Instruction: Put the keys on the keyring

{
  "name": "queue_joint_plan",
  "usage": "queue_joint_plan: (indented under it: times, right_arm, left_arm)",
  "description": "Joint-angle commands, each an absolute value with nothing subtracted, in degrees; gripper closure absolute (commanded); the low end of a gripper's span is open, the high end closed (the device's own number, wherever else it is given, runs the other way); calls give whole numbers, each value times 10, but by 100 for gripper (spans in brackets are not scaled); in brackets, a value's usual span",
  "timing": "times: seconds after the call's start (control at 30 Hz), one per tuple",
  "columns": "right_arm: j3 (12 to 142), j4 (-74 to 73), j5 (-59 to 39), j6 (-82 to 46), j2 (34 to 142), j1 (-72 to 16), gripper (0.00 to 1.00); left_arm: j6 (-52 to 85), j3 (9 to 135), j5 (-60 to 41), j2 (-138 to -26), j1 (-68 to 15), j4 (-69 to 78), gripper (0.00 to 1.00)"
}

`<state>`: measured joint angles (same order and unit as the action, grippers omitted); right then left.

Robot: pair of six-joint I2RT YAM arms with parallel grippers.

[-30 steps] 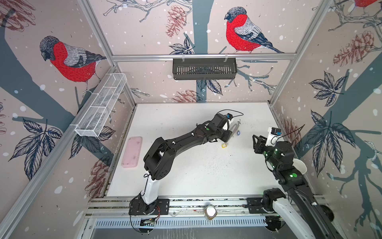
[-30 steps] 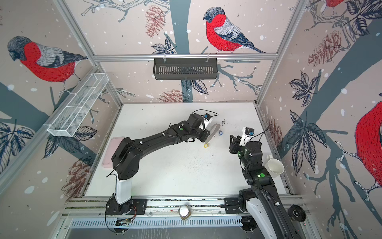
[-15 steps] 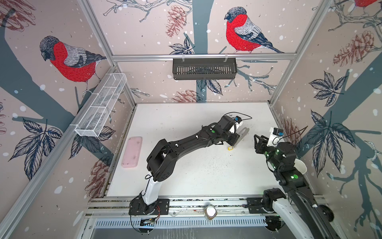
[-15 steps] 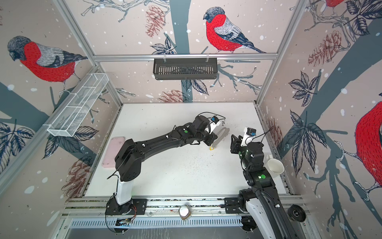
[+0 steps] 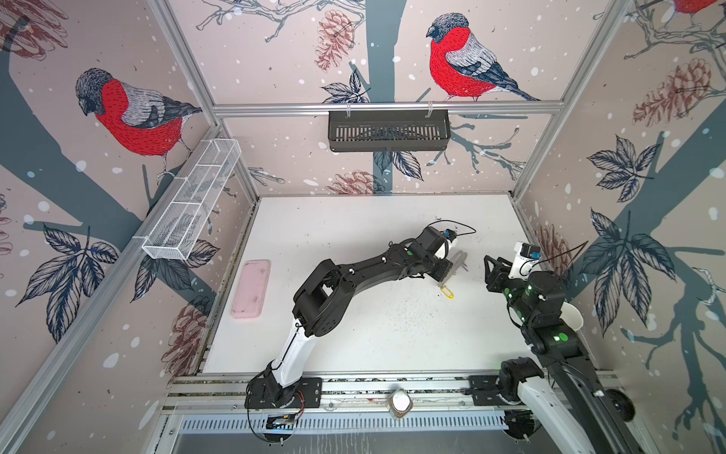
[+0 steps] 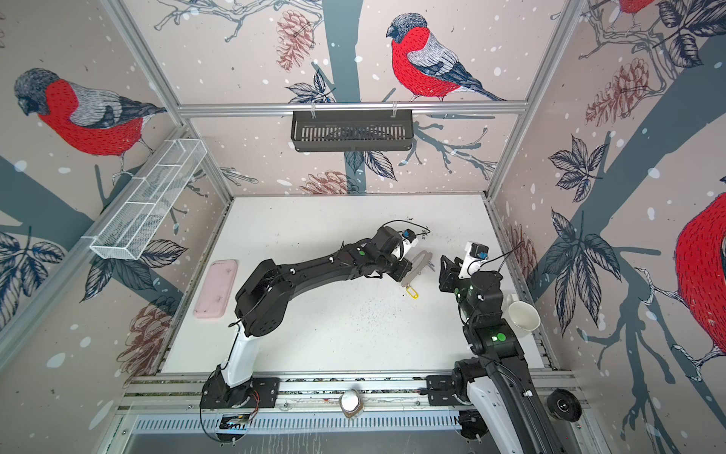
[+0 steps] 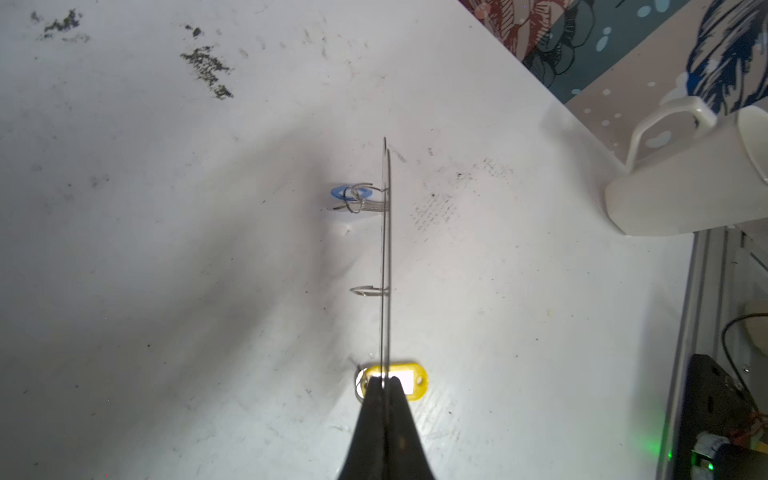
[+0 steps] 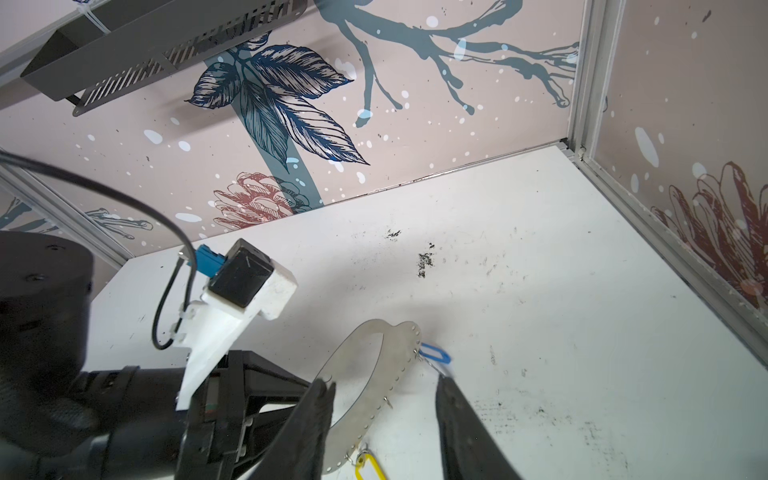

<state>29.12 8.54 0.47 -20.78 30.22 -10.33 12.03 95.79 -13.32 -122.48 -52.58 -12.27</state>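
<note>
Next, my left gripper puts the keyring down flat and lets it go on the white table (image 5: 404, 256) in front of the black basket. The keyring still hangs above the table.
My left gripper (image 7: 384, 384) is shut on the keyring (image 7: 386, 249), a thin grey plate that looks edge-on in the left wrist view and hangs above the table. A blue tag (image 7: 351, 193) hangs from one of its little rings. A yellow tag (image 7: 409, 380) hangs at the gripped end. In both top views the keyring (image 5: 455, 265) is tilted right of centre, just left of my right gripper (image 5: 491, 271). In the right wrist view the right gripper (image 8: 386, 384) is open, with the keyring (image 8: 390, 374) showing between its fingers, the blue tag (image 8: 434, 353) by one fingertip and the yellow tag (image 8: 368, 465) below.
A white mug (image 6: 522, 314) stands upright by the right wall, behind my right arm. A pink tray (image 5: 251, 289) sits at the table's left edge. A black basket (image 5: 389, 129) hangs on the back wall and a wire basket (image 5: 192, 204) on the left wall.
My left arm has carried the keyring, with both tags, to the right and closer to the right gripper. The right arm has barely moved.
</note>
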Motion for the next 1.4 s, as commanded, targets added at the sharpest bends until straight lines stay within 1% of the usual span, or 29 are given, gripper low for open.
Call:
queue_joint_plan:
  times: [0.0, 0.57, 0.83, 1.03, 1.17, 1.37]
  right_arm:
    - [293, 81, 6, -209, 301, -103, 56]
    - [292, 81, 6, -208, 306, -102, 56]
    - [292, 81, 4, -207, 309, -102, 56]
    - [291, 81, 3, -207, 311, -102, 56]
    - [292, 81, 4, -207, 311, -102, 56]
    - [290, 79, 4, -207, 311, -102, 56]
  left_arm:
    - [126, 945, -142, -1228, -513, -85, 100]
    - [132, 849, -180, -1212, -419, -33, 100]
    - [139, 804, -202, -1204, -360, -22, 100]
    - [134, 813, -242, -1227, -325, -44, 100]
    - [137, 830, -264, -1251, -303, -67, 96]
    - [137, 842, -278, -1267, -284, -83, 93]
